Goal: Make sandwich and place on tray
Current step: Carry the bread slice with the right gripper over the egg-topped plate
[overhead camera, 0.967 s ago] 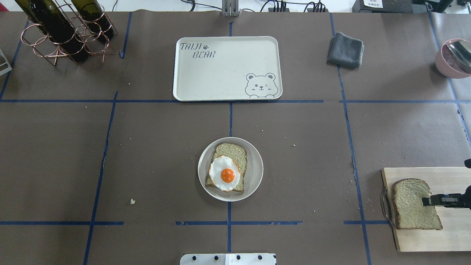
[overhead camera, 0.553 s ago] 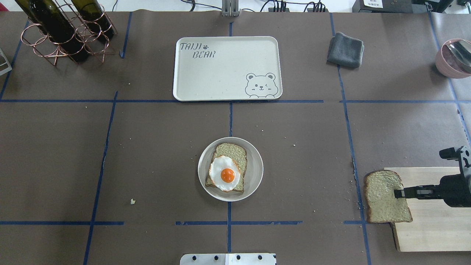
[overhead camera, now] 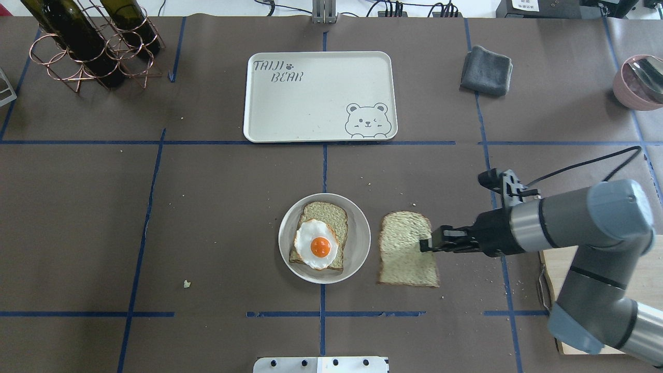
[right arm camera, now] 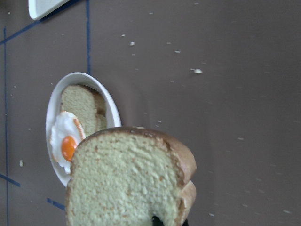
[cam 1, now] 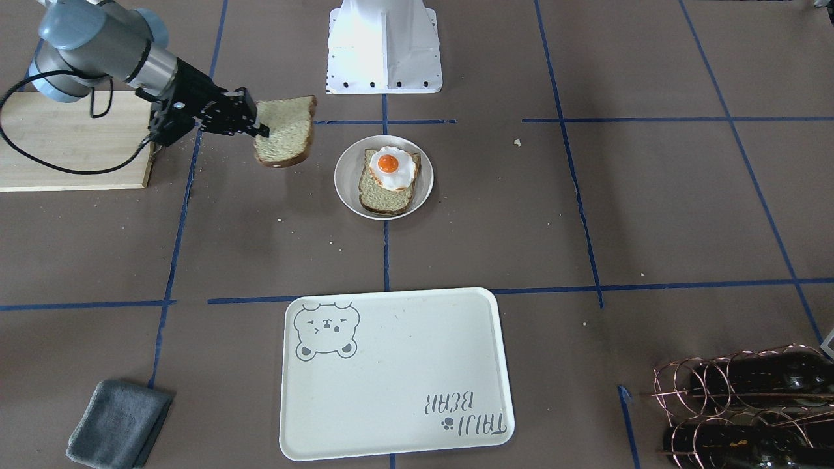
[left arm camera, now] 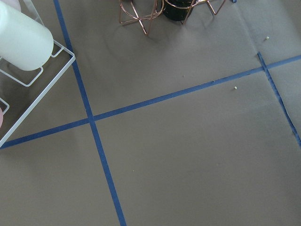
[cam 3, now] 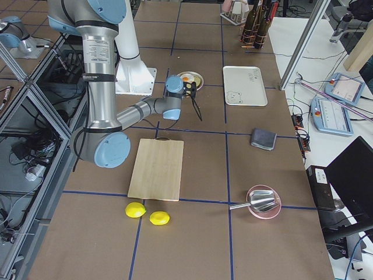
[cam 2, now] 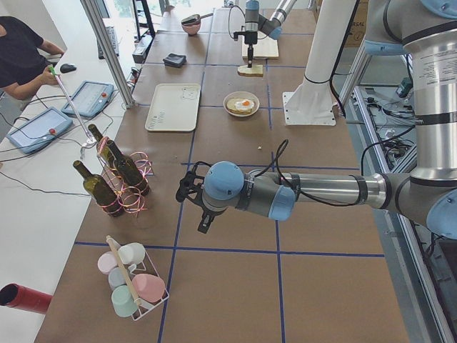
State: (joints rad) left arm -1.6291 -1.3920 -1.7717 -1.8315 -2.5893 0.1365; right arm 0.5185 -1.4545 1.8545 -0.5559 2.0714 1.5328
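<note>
My right gripper is holding the bread slice. I need to put it down on the fried egg in the small white plate (cam 1: 390, 173) (right arm camera: 71, 134) with that gripper.
My right gripper (overhead camera: 427, 243) is shut on the right edge of a bread slice (overhead camera: 406, 248) and holds it above the table, just right of the small white plate (overhead camera: 360, 243). On the plate lies the other bread slice (overhead camera: 326, 212) with a fried egg (overhead camera: 316, 243) on top. The right wrist view shows the held slice (right arm camera: 127, 179) close up, with the plate (right arm camera: 110, 110) beyond it. The cream bear tray (overhead camera: 318, 96) lies at the table's far middle with nothing on it. My left gripper (cam 2: 203, 223) shows only in the exterior left view; it is wide open and empty.
The wooden cutting board (cam 1: 65, 150) lies at the robot's right. A grey cloth (overhead camera: 487, 70) and a pink bowl (overhead camera: 639, 83) sit at the far right. A wine bottle rack (overhead camera: 93, 46) stands far left. Two lemons (cam 3: 147, 214) lie beyond the board.
My right gripper has carried the bread slice leftward off the cutting board to just beside the plate. The plate, egg and tray have not moved.
</note>
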